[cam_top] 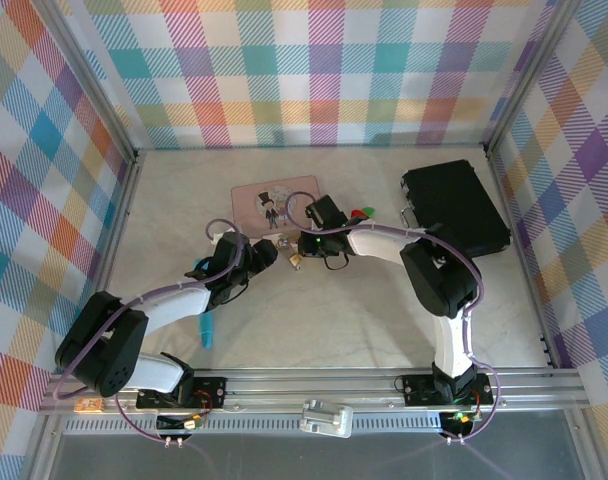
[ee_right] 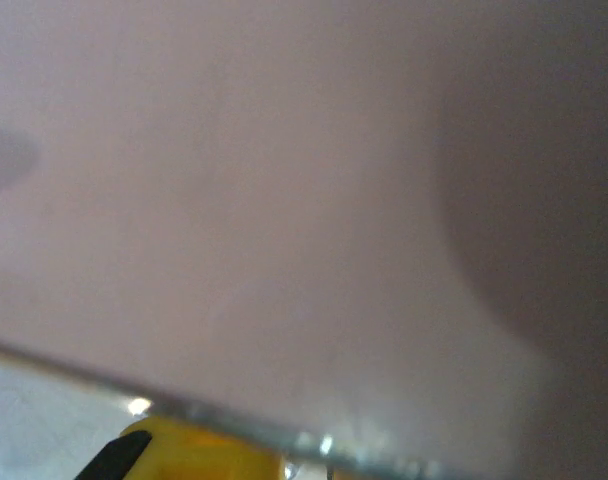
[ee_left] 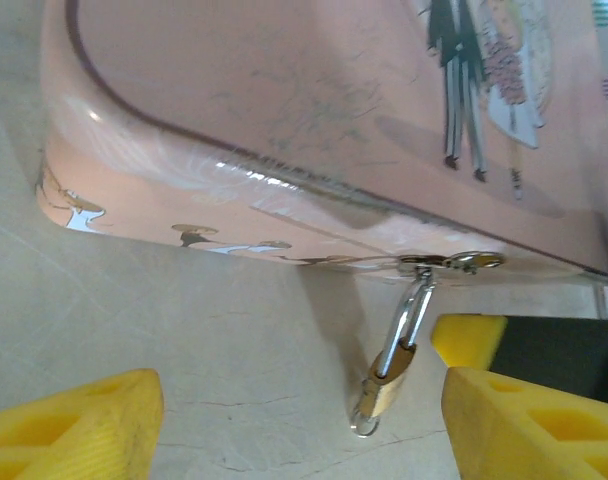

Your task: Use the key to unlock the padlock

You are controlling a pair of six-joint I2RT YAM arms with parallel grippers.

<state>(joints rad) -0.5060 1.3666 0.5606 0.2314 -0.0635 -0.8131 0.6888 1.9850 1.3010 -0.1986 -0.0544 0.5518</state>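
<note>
My left gripper should grip the padlock's brass body and turn the tin's front edge toward my right gripper, since the padlock's lower end points past my right gripper.
The brass padlock [ee_left: 392,372] hangs by its silver shackle [ee_left: 409,320] from the latch on the pink tin's [ee_left: 284,90] front edge and rests on the table. A small silver loop at its lower end looks like the key's [ee_left: 364,423] head, though I cannot tell for sure. My left gripper [ee_left: 304,430] stands open just in front, with the padlock near its right finger [ee_left: 534,420]. Another yellow finger [ee_left: 474,340], from my right gripper [cam_top: 289,243], sits just right of the padlock [cam_top: 296,260]. The right wrist view is blurred pink tin with one yellow finger [ee_right: 184,455].
A black case [cam_top: 454,205] lies at the back right. A small red-and-green block [cam_top: 362,212] sits right of the tin [cam_top: 274,205]. A light-blue stick [cam_top: 206,325] lies near my left arm. Checkered walls close in the table.
</note>
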